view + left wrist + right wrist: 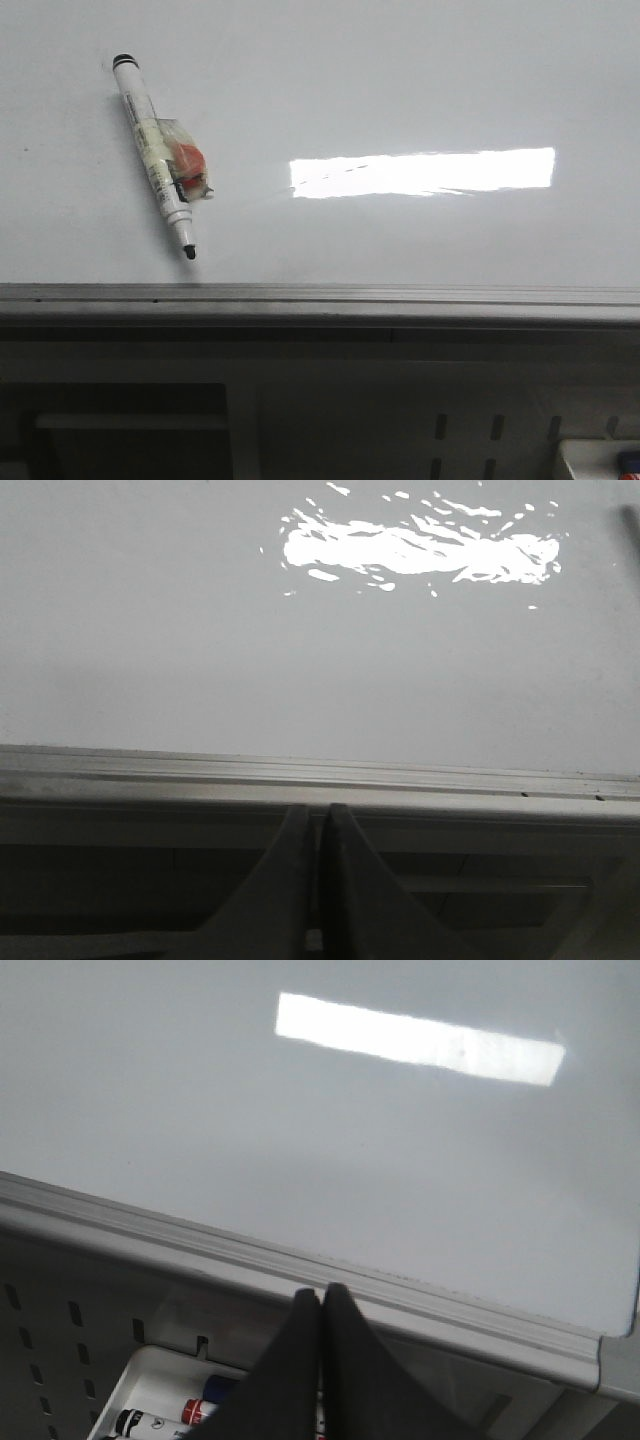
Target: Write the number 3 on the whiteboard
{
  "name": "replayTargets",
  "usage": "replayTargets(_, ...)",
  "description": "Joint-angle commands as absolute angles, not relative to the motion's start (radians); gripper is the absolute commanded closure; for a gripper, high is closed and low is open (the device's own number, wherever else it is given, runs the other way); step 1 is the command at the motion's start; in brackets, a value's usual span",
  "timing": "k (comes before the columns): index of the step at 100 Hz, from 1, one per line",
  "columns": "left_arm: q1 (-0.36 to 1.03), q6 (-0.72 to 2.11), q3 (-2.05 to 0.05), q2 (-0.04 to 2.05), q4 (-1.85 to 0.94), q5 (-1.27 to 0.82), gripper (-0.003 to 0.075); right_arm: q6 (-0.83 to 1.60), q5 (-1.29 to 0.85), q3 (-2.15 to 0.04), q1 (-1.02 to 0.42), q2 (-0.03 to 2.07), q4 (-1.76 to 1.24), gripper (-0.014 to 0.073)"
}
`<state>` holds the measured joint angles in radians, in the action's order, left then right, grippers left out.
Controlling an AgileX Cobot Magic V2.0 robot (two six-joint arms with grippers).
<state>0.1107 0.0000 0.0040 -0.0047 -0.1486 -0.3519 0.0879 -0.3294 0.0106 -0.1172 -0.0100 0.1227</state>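
I will close my left gripper on the narrow end (182,222) of the white marker, between the marker's black tip and the orange piece.
The whiteboard (400,80) stands upright, glossy white, with a grey metal frame (320,297) along its lower edge. A white marker (155,155) with its black tip bare hangs on the board at the left, an orange piece taped to its barrel. No clear number 3 shows; only a few faint thin dashes (335,177) at the left end of the glare. My left gripper (318,812) is shut and empty, just short of the frame, with the board (200,630) beyond it. My right gripper (321,1292) is shut and empty at the frame, with the board (200,1110) beyond it. Neither gripper shows in the front view.
A bright rectangular glare (425,172) lies on the board's middle right. Below the frame is a grey perforated panel (40,1340). A white tray (150,1375) with several markers sits under my right gripper; it also shows in the front view (590,455).
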Motion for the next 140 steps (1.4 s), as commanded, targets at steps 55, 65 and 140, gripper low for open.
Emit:
replayTargets(55, 0.108, 0.0, 0.039, -0.029, -0.145, -0.303, 0.0741, 0.089, -0.302, 0.035, -0.111, -0.025, 0.145, 0.0659)
replayTargets(65, 0.108, 0.0, 0.039, -0.029, -0.145, -0.303, 0.0741, 0.089, -0.302, 0.035, -0.111, -0.025, 0.145, 0.0659)
replayTargets(140, 0.108, 0.007, 0.039, -0.029, -0.785, -0.187, 0.0741, 0.078, 0.288, 0.035, -0.111, -0.025, 0.323, 0.0659)
